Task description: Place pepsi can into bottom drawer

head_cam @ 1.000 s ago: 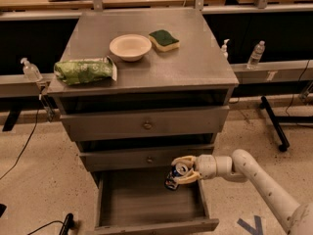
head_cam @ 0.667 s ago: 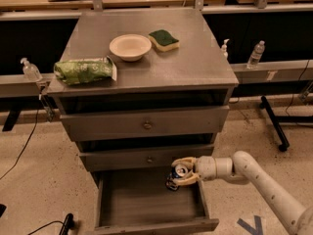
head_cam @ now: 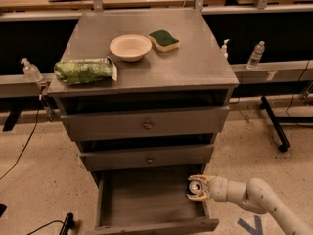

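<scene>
The pepsi can will go down on the bottom drawer's inside (head_cam: 176,197), between its middle and the drawer's side beside my gripper.
The bottom drawer (head_cam: 146,197) of the grey cabinet is pulled open, and its grey floor shows bare. My gripper (head_cam: 197,188) reaches in from the right on a white arm. It is at the drawer's right side, low inside it near the right wall. It is shut on the pepsi can (head_cam: 195,186). The can's silver top faces the camera, and its dark body is mostly hidden by the fingers (head_cam: 203,179). I cannot tell whether the can touches the drawer floor.
The two upper drawers with round knobs (head_cam: 147,125) are closed. On the cabinet top sit a white bowl (head_cam: 130,47), a green sponge (head_cam: 164,39) and a green chip bag (head_cam: 84,70). Bottles (head_cam: 255,55) stand on the side rails. Blue tape (head_cam: 252,225) marks the floor.
My gripper has moved down and a little to the right with the can, from just under the middle drawer's front to lower inside the bottom drawer.
</scene>
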Controlling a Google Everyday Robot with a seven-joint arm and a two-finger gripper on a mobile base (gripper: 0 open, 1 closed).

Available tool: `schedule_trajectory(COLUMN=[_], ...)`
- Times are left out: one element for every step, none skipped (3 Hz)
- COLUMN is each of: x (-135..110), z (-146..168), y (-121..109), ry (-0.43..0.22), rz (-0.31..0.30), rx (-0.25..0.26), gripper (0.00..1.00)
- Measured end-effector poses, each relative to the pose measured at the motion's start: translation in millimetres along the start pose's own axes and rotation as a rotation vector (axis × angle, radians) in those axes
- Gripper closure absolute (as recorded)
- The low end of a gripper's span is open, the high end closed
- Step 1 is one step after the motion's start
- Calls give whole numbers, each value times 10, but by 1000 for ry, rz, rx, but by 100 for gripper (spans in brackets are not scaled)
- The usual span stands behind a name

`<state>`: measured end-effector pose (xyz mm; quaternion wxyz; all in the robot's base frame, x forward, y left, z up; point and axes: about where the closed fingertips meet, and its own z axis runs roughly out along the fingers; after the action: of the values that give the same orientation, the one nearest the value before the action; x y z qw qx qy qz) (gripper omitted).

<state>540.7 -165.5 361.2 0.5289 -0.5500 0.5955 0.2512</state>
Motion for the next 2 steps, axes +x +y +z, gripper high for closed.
schedule_trajectory(x=[22,121], z=[67,229], y=[-18,35], ry=[0,-20], rz=[1,14], rx=[0,-21], gripper=[100,100])
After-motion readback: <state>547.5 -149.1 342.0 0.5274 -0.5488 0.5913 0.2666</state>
